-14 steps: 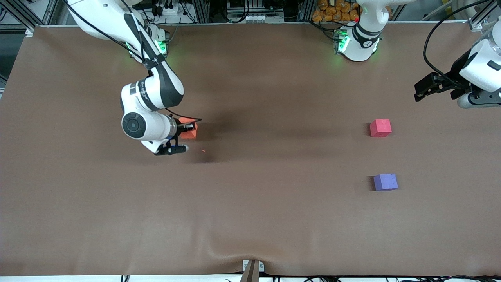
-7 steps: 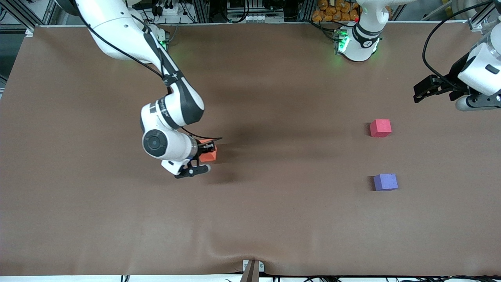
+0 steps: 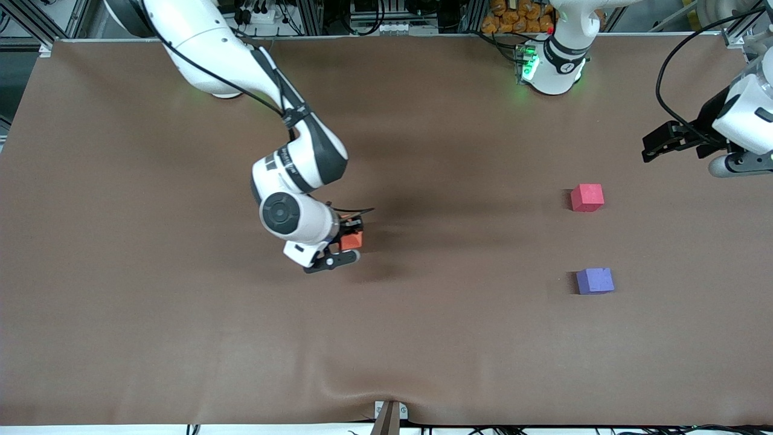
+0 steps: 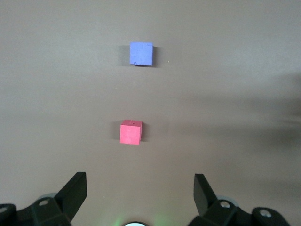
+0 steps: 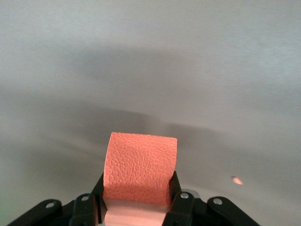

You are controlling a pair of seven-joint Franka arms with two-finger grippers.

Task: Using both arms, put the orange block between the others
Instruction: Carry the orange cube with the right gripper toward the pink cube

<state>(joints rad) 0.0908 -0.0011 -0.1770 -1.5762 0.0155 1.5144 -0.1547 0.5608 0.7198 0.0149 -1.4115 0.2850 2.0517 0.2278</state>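
Next, my right gripper lets go of the orange block on the bare middle of the brown table (image 3: 413, 234), short of both cubes.
My right gripper (image 3: 350, 237) is shut on the orange block (image 3: 351, 240) and carries it above the middle of the brown table; in the right wrist view the orange block (image 5: 139, 168) sits squeezed between the two black fingers. The red-pink cube (image 3: 587, 197) and the purple cube (image 3: 595, 281) lie toward the left arm's end, the purple one nearer the front camera, with a gap between them. My left gripper (image 3: 655, 145) hangs open above the table's edge at that end. Its wrist view shows the red-pink cube (image 4: 130, 132) and the purple cube (image 4: 141, 53) ahead of the spread fingers (image 4: 75, 188).
The brown table cover (image 3: 423, 338) has a small wrinkle at its front edge near a metal bracket (image 3: 389, 414). A tiny orange crumb (image 5: 237, 180) lies on the mat below my right gripper. Cables and equipment line the table's back edge by the arm bases.
My right arm has carried the orange block from nearer its own end toward the middle of the table. The left gripper has shifted only slightly. The two cubes stayed put.
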